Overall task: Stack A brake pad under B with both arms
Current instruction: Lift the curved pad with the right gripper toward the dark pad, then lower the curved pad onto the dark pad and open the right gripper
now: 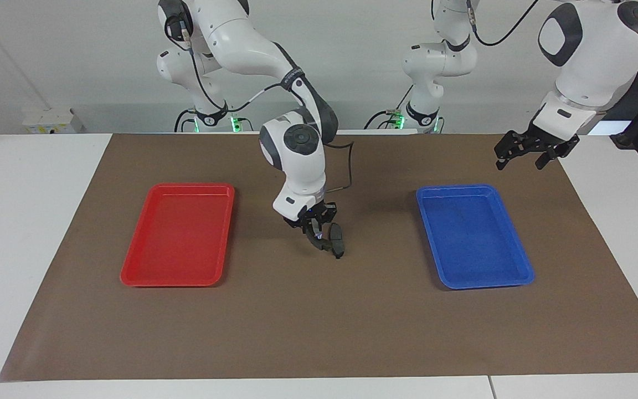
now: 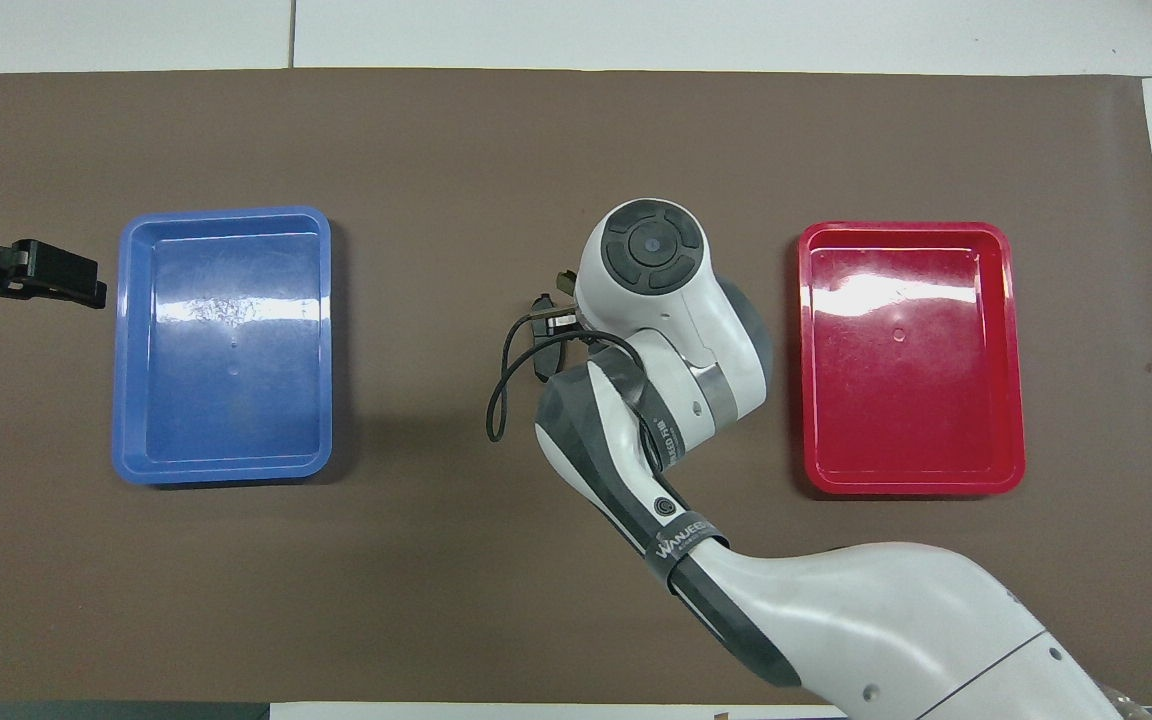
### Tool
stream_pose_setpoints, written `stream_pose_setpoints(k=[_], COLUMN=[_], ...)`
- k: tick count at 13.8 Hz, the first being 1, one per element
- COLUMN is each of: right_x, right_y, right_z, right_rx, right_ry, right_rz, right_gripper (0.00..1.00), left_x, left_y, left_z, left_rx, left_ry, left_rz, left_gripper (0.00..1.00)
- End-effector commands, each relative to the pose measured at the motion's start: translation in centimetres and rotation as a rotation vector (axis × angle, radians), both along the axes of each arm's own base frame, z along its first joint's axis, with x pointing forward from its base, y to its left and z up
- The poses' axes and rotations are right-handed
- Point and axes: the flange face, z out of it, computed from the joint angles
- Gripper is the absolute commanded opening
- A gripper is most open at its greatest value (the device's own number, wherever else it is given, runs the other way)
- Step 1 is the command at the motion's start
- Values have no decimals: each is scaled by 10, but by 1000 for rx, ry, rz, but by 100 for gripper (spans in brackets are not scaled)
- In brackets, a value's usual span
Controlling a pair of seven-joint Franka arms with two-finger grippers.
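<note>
The robot's right gripper should release B on the A brake pad's edge (image 2: 560, 354) toward the red tray, midway between the trays.
The A brake pad (image 1: 339, 239), small, flat and dark grey, lies on the brown mat midway between the two trays. In the overhead view only a sliver of the pad (image 2: 542, 362) shows beside the right arm's wrist. My right gripper (image 1: 315, 234) hangs just over the pad's edge toward the red tray, shut on B (image 1: 323, 244). B is a dark curved piece that dangles from the fingertips, low over the pad; I cannot tell whether the two touch. My left gripper (image 1: 521, 162) waits open and empty in the air at the left arm's end, by the blue tray's corner.
A blue tray (image 1: 474, 238) sits toward the left arm's end and a red tray (image 1: 178, 233) toward the right arm's end, both with nothing in them. The brown mat (image 1: 319, 321) covers most of the white table.
</note>
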Motion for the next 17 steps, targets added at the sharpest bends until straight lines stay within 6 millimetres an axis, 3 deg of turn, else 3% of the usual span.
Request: stream_pose_setpoints(k=[1,5,17], right_x=[-2,-10,-10], right_y=[15,30,27], right_z=[-2,-16,-37], right_rx=[23,20,29], right_ry=[-7,-12,-33], right_rz=[-16,-20,-39], right_gripper=[0,0,0], left_x=[-7,-7,-7], left_y=[2,2,2], left_z=[1,1,1], left_rx=[-14,-14,-14], left_ry=[3,3,3], left_rz=[-1,-1,-1], left_gripper=[100,100,100])
